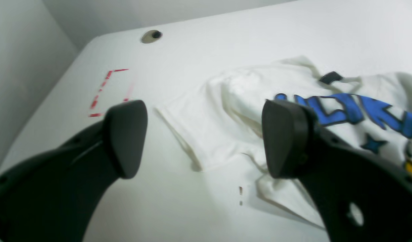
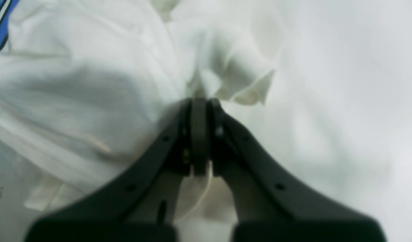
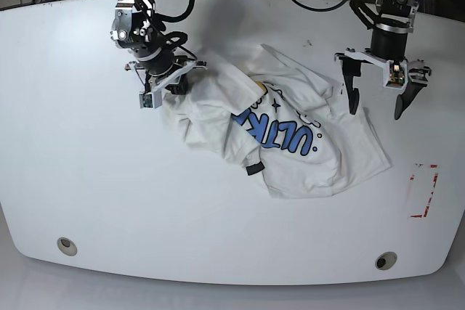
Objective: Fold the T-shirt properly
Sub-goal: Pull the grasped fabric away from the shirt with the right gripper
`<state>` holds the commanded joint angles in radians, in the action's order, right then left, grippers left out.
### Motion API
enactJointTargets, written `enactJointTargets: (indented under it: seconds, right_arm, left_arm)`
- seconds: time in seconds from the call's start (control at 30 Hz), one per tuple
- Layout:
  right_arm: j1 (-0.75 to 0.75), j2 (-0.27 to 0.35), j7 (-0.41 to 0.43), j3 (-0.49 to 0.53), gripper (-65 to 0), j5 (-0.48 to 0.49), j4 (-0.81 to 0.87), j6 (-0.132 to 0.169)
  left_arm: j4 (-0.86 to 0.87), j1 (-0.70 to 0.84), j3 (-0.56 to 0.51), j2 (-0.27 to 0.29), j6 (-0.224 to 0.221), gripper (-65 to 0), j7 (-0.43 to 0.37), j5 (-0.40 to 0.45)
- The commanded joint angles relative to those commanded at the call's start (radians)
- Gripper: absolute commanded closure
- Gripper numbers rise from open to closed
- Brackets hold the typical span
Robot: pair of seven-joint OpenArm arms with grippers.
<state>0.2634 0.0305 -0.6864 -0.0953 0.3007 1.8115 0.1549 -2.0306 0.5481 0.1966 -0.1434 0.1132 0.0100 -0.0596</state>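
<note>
Next, my right gripper releases the T-shirt's bunched end on the bare table [image 3: 132,133] just outside the crumpled cloth.
The white T-shirt [image 3: 320,161] lies crumpled in the middle of the table, with its blue lettering [image 3: 280,134] facing up and its dark neck label [image 3: 253,169] at the near edge. My right gripper [image 3: 169,86] is shut on a bunch of the shirt's fabric at its left end. In the right wrist view the gripper [image 2: 199,105] has closed jaws pinching white cloth [image 2: 91,84]. My left gripper [image 3: 376,109] is open and empty, hovering just above the shirt's right edge. In the left wrist view the gripper [image 1: 204,139] straddles a sleeve of the shirt [image 1: 233,101], with the label [image 1: 330,77] beyond.
Red dashed corner marks [image 3: 423,190] are on the white table to the right of the shirt; they also show in the left wrist view [image 1: 105,90]. Round holes [image 3: 67,245] [image 3: 385,260] sit near the table's front edge. Cables hang behind the back edge.
</note>
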Motion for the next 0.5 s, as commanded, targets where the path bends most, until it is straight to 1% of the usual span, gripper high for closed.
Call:
enactJointTargets:
  seconds: [0.3, 0.5]
  right_arm:
    - [-0.008, 0.062, -0.039, 0.007, -0.5, 0.001, 0.076, -0.001]
    - [-0.005, 0.102, -0.036, 0.005, -0.1, 0.006, 0.126, -0.007]
  left_arm:
    - [-0.017, 0.002, -0.011, -0.005, 0.0, -50.1, -0.004, -0.002]
    - [-0.037, 0.01, 0.007, -0.001, -0.002, -50.5, -0.004, 0.005]
